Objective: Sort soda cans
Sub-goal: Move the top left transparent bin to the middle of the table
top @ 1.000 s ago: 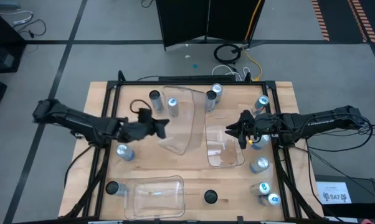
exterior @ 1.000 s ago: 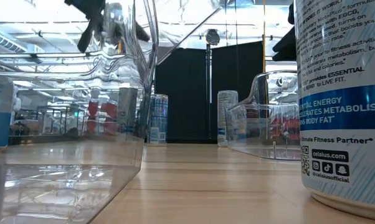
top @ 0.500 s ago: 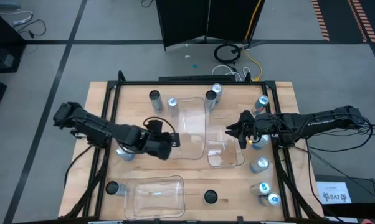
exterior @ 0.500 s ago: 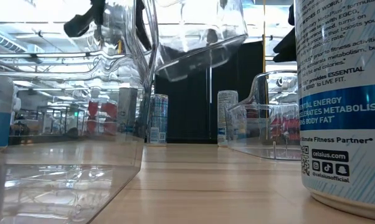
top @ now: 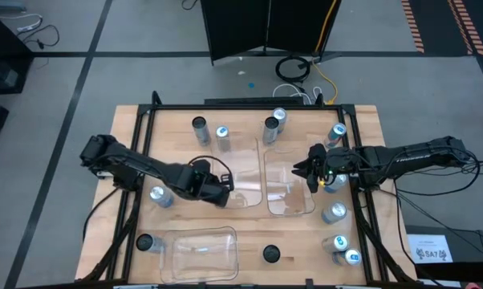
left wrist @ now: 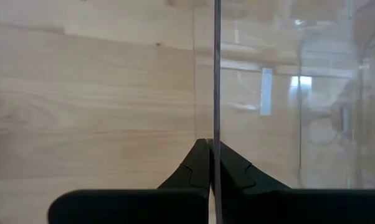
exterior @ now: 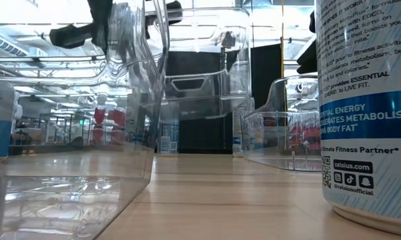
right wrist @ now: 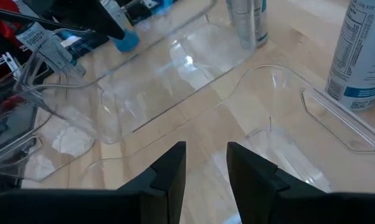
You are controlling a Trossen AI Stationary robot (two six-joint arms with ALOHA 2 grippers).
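I should release the clear plastic tray from my left gripper on the wood, lined up (top: 241, 183) close beside the tray near my right gripper.
My left gripper (top: 219, 191) is shut on the left wall of a clear plastic tray (top: 243, 170) at mid-table; the low view shows that tray (exterior: 207, 73) raised above the wood. My right gripper (top: 310, 172) hovers over the right edge of a second clear tray (top: 290, 189), its fingers (right wrist: 206, 163) a narrow gap apart with nothing between them. Soda cans stand upright around the trays: along the far edge (top: 222, 132) (top: 271, 125), on the right (top: 334, 212) (top: 338, 242), on the left (top: 157, 195), and near the front (top: 271, 254). My left gripper pinches the tray's thin upright wall (left wrist: 216, 118) at its rim between its two fingers (left wrist: 197, 168), one finger inside the tray and one outside. The fingers come from above, slanting down from the table's left. The tray hangs roughly level, clear of the table.
A third clear tray (top: 200, 250) lies at the near edge, with a dark-topped can (top: 144, 242) to its left. One can (exterior: 367, 107) stands close before the low camera. A can (top: 331, 181) stands just behind my right gripper. Bare wood shows between the near tray and the held tray.
My left gripper has gone toward the table's near and right side, sunk a little and tipped its fingers downward while rolling. The clear tray it holds has swung from steeply tilted to roughly level beside the second tray. My right gripper has kept still.
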